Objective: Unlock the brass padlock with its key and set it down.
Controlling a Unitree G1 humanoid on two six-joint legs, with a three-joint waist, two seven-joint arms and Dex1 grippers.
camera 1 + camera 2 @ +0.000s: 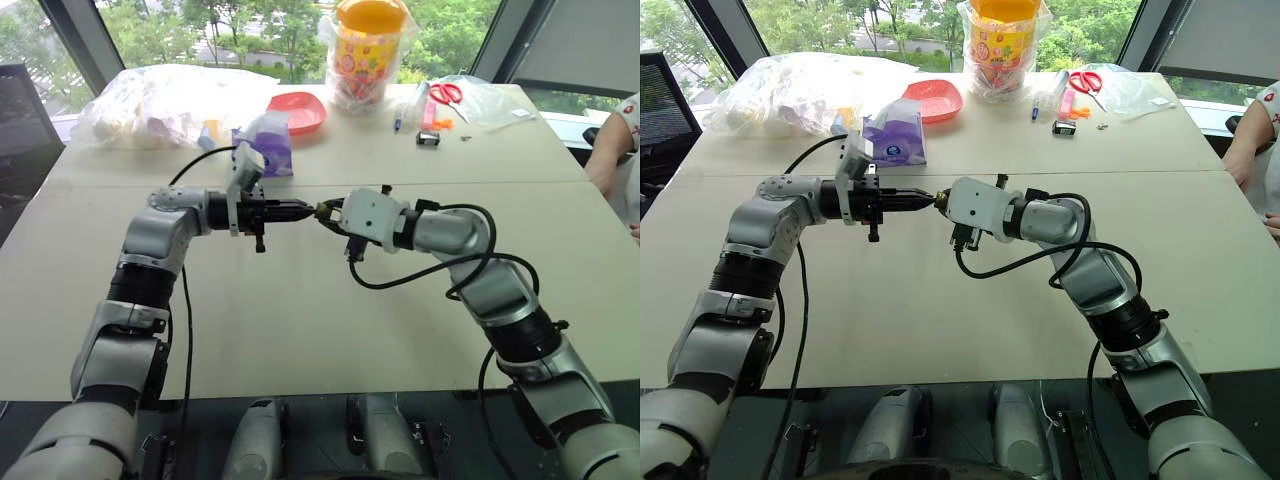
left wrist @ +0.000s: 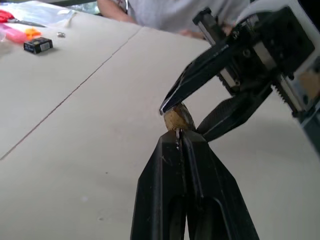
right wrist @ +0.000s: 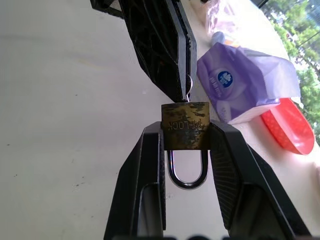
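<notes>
Next, my left gripper opens and takes the padlock's body (image 3: 185, 126) before my right gripper backs off, because my left gripper pinches only the key at the padlock's base.
Above the middle of the table my two grippers meet tip to tip. My right gripper (image 3: 185, 131) is shut on the brass padlock (image 3: 185, 126), one finger on each side of its body. The padlock's silvery shackle (image 3: 187, 172) is closed and hangs back between those fingers. My left gripper (image 2: 178, 136) is shut, with its tips against the padlock's base (image 2: 177, 118). A thin silvery key (image 3: 189, 89) sticks out of those tips into the padlock. In the head views the padlock (image 1: 322, 210) is a small dark-yellow speck between the left gripper (image 1: 300, 210) and the right gripper (image 1: 326, 213).
At the table's far side lie a purple wipes pack (image 1: 270, 140), a red dish (image 1: 298, 110), a candy jar (image 1: 370, 45), plastic bags (image 1: 160, 100), red scissors (image 1: 447, 93) and a black-and-white box (image 1: 428, 138). A person's arm (image 1: 610, 150) rests at the right edge.
</notes>
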